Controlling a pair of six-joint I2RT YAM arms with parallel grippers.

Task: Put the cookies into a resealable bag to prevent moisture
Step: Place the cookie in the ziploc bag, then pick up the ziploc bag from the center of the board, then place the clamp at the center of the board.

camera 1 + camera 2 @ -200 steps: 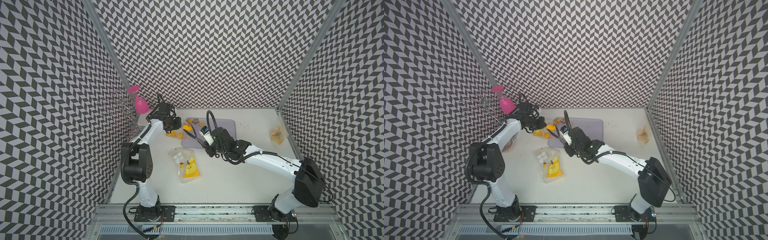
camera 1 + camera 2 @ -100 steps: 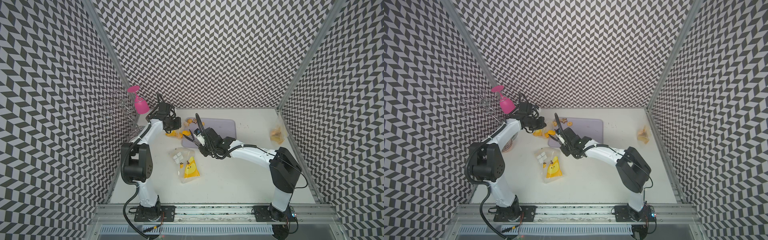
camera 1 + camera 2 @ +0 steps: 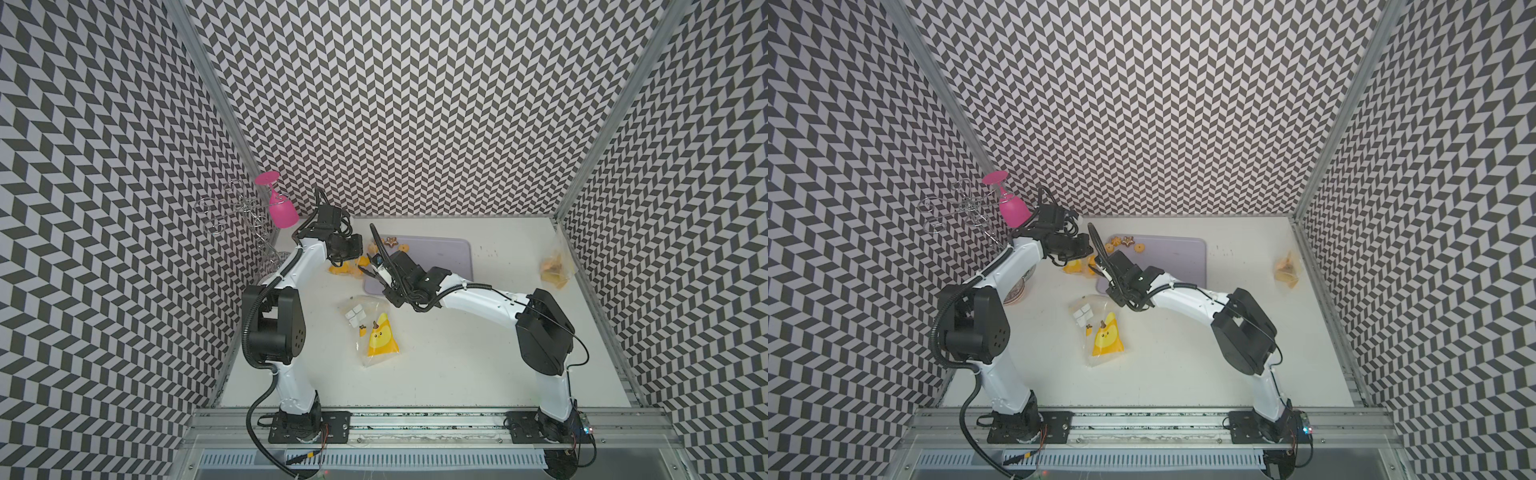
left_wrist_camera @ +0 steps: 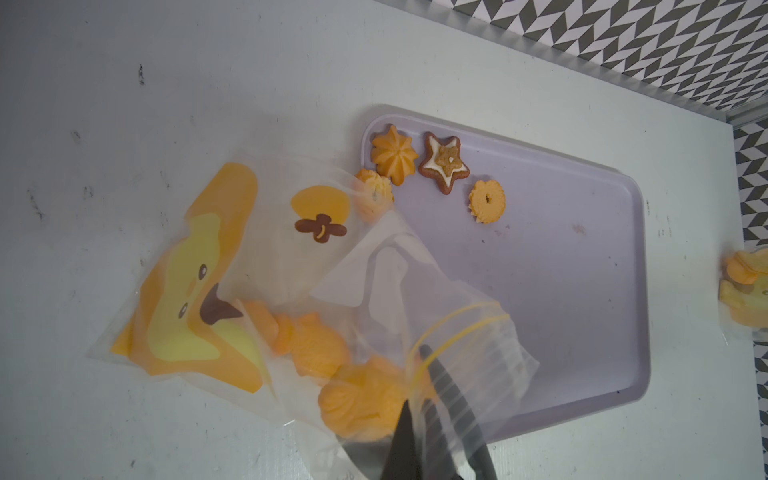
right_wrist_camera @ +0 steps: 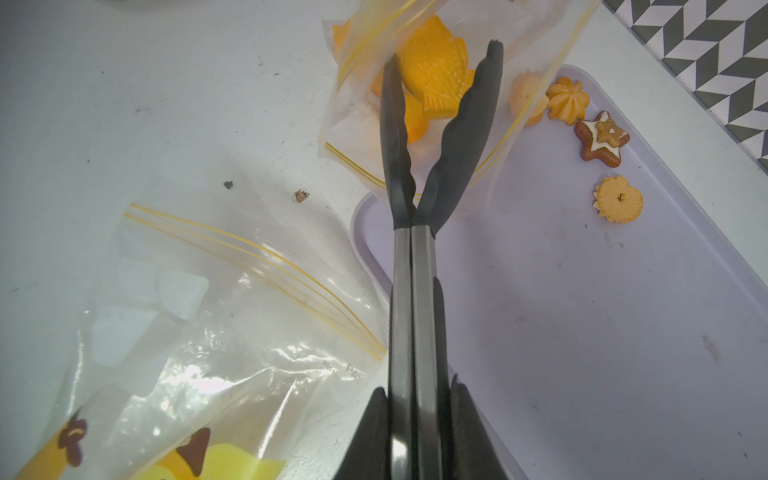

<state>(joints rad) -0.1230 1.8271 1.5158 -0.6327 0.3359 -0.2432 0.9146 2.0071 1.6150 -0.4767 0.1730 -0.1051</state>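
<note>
I'll set the black tongs on the table (image 3: 491,318) by the tray's near corner facing the biscuit bag, right gripper.
My left gripper (image 4: 415,378) is shut on the yellow-zip rim of a clear resealable bag (image 4: 286,266) printed with a chick, holding its mouth lifted beside the lilac tray (image 4: 573,291). Several orange cookies (image 4: 316,349) lie inside the bag. My right gripper (image 5: 415,399) is shut on black tongs (image 5: 411,291). The tong tips pinch an orange fish-shaped cookie (image 5: 436,79) inside the bag's mouth (image 5: 361,137). On the tray's far corner sit a swirl cookie (image 4: 394,154), a brown star cookie (image 4: 444,163) and a round cookie (image 4: 487,201). In both top views the two grippers (image 3: 338,262) (image 3: 1115,274) meet at the tray's left edge.
A second chick-print bag (image 3: 376,328) with white cubes lies flat in front of the tray. Another bag holding biscuits (image 3: 555,270) rests by the right wall. A pink glass (image 3: 280,208) hangs on a wire rack (image 3: 237,208) at the back left corner.
The right arm has swung left and straightened at the elbow, carrying the tongs and the orange cookie from the tray's edge into the bag's mouth. The left arm has held still.
</note>
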